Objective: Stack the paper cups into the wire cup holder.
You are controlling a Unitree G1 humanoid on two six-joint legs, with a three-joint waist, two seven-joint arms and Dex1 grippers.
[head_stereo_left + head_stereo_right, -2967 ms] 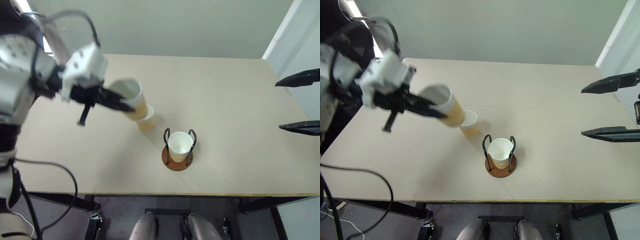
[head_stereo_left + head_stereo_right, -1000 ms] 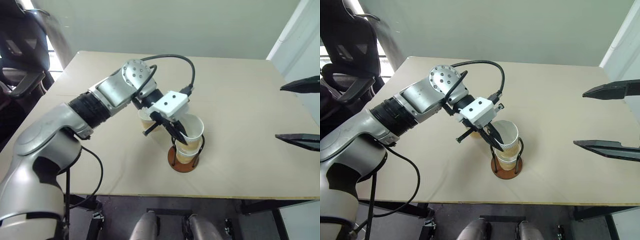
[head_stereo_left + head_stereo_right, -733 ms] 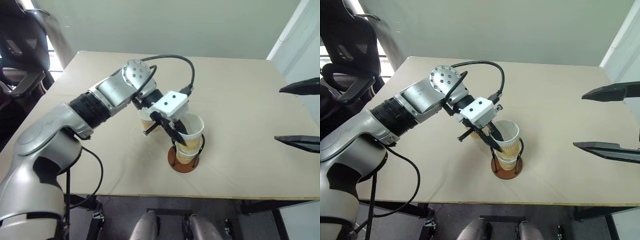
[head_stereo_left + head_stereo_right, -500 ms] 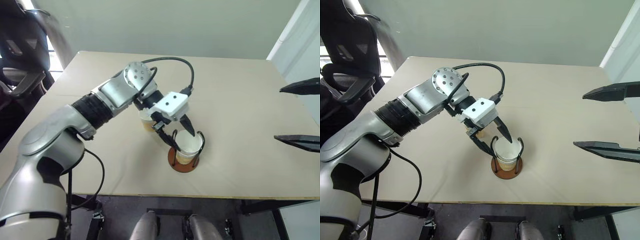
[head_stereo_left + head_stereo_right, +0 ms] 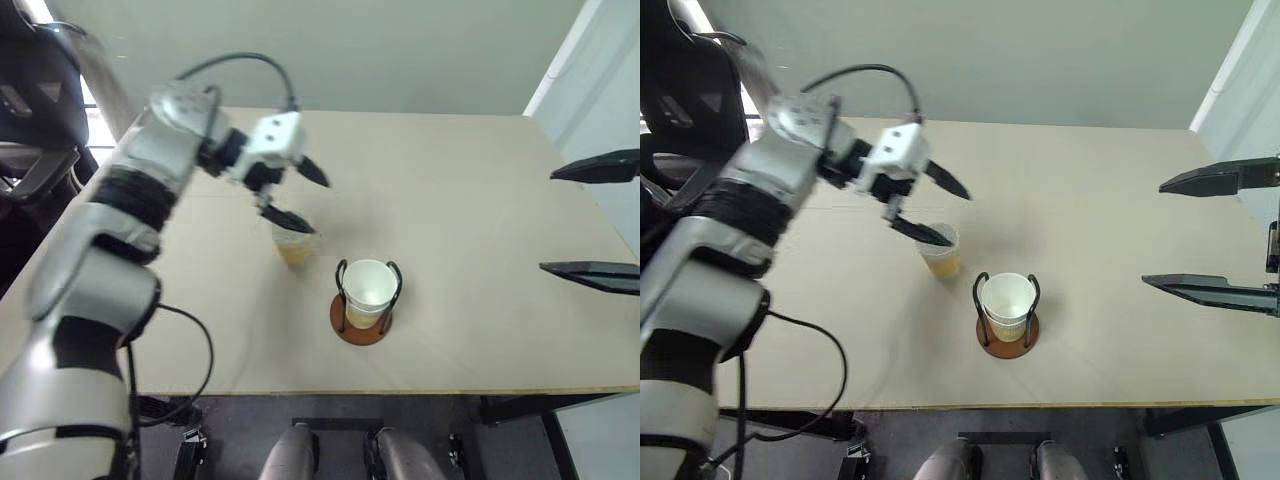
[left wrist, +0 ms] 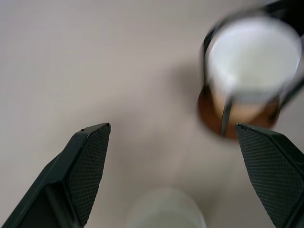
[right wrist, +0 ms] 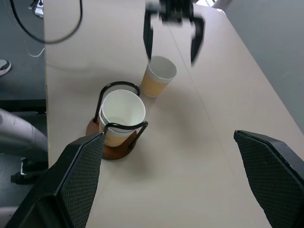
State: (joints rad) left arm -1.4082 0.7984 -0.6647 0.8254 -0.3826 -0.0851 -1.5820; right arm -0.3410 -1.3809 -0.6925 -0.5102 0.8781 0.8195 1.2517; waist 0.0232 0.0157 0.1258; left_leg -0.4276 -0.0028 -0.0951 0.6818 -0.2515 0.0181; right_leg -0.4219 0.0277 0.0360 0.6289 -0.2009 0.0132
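Observation:
The loose paper cup's near-side rim [image 5: 286, 241] is next for my left gripper to go to and close on, with one finger inside the cup and one outside.
The wire cup holder [image 5: 345, 322], black loops on a rust-brown disc, stands near the table's front middle with nested paper cups [image 5: 368, 284] inside it. One loose paper cup [image 5: 293, 246] stands upright just behind and left of the holder. My left gripper [image 5: 316, 206] hovers open above that loose cup, with nothing between its fingers. The left wrist view shows the loose cup [image 6: 166, 209] below the spread fingers and the holder [image 6: 223, 121] beyond. My right gripper [image 5: 1152, 236] hangs open and empty over the table's right edge, far from the cups.
The beige table [image 5: 480, 200] carries the holder and the cups. A black chair [image 5: 690, 110] stands off the table's left side. A white wall panel [image 5: 580, 80] rises at the right.
My left gripper opened and left its cup nested in the holder, then drew back up and to the left over the loose cup. The right gripper stayed put.

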